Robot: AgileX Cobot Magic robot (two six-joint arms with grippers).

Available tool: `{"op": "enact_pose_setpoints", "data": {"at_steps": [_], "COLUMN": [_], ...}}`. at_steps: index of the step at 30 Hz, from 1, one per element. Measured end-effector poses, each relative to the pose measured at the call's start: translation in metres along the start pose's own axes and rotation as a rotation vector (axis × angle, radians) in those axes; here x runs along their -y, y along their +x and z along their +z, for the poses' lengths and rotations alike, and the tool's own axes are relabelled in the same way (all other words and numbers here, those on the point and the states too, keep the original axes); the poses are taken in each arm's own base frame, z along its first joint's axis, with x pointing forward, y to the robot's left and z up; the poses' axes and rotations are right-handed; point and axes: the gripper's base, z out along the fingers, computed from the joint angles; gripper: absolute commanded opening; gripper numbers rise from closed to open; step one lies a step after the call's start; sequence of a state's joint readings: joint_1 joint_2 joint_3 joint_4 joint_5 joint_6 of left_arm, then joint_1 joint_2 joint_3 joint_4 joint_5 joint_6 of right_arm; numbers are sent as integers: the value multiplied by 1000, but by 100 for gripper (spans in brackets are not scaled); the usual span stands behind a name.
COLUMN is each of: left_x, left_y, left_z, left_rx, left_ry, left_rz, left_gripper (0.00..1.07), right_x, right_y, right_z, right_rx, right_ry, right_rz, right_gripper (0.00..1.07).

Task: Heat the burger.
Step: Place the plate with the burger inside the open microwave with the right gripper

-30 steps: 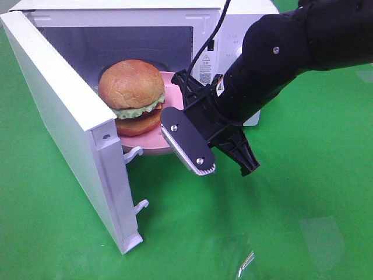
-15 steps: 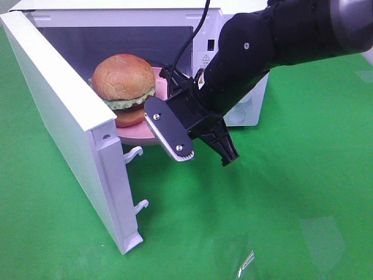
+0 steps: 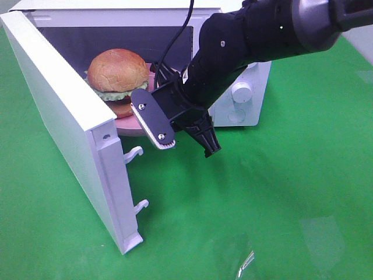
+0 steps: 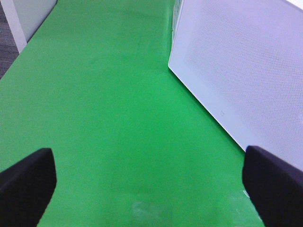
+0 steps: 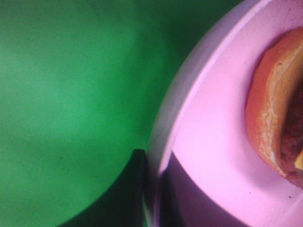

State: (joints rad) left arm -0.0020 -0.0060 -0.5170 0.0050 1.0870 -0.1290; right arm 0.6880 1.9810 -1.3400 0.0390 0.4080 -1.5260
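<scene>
My right gripper is going to let go of the pink plate with the burger on the bottom inside the open white microwave (image 3: pixel 129 81).
The burger (image 3: pixel 116 73), with a golden bun and green lettuce, sits on a pink plate (image 3: pixel 125 126) in the mouth of the open white microwave (image 3: pixel 245 93). My right gripper (image 3: pixel 152 116) is at the plate's near right rim and shut on it. In the right wrist view a dark finger (image 5: pixel 138 189) lies against the plate (image 5: pixel 213 142), with the burger's (image 5: pixel 279 109) bottom bun at the edge. My left gripper (image 4: pixel 149 194) is open over bare green cloth and holds nothing. It does not show in the exterior high view.
The microwave door (image 3: pixel 64 116) stands swung open to the left, its latch hooks (image 3: pixel 135 153) pointing toward the opening. A white dotted panel of the microwave (image 4: pixel 246 71) lies ahead of the left gripper. Green cloth (image 3: pixel 280 204) covers the table.
My right arm has carried the plate and burger back and to the left, deeper into the microwave's opening. The left gripper stays open.
</scene>
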Motion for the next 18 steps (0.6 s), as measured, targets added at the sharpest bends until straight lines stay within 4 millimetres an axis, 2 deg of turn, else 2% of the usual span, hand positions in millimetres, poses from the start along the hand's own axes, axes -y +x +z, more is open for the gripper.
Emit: {"op": "enact_pose_setpoints", "data": {"at_steps": [7,18], "left_x": [0,0], "left_y": [0,0], "left_z": [0,0], "left_rx": [0,0], "left_ry": [0,0], "left_rz": [0,0], "left_gripper": [101,101], "right_x": [9,35], "right_y": [0,1], "right_z": [7,24], "right_rx": [-9,-33], "right_ry": [4,61], "right_rz": [31,95], "right_gripper": [2,2]}}
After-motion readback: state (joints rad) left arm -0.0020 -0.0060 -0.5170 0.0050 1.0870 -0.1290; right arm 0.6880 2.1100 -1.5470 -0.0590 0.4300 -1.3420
